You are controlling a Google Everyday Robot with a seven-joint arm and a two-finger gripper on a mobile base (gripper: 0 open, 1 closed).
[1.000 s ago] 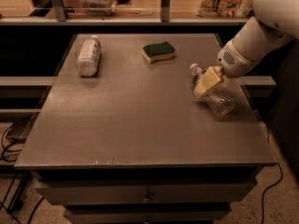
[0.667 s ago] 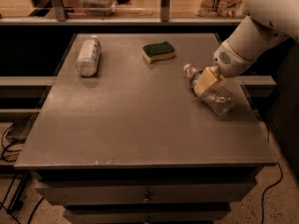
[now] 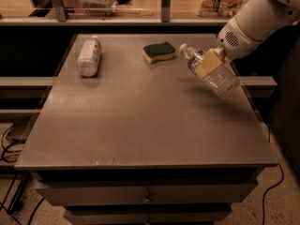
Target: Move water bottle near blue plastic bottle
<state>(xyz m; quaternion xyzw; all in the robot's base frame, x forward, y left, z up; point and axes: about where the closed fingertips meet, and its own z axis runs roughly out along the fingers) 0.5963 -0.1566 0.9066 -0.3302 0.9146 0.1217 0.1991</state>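
I need to release the water bottle on the table [image 3: 115, 55] between the white bottle and the sponge. The water bottle still hangs tilted above the table.
The water bottle [image 3: 214, 74] is clear and crinkled, with a white cap pointing up-left. It hangs tilted above the right side of the table. My gripper [image 3: 209, 63] is shut on the water bottle around its middle, its tan fingers [image 3: 206, 65] across the label. The white arm comes in from the upper right. The white bottle [image 3: 89, 56] is opaque whitish-grey and lies on its side at the far left of the table, cap pointing away. It is well apart from the gripper.
A green and yellow sponge [image 3: 159, 52] lies at the back middle, between the two bottles. The grey table [image 3: 140, 121] has drawers below its front edge. A glass partition and shelf with goods run behind it. Cables lie on the floor at left.
My gripper has lifted the water bottle off the table and carried it a little left and up. The white bottle and sponge have not moved.
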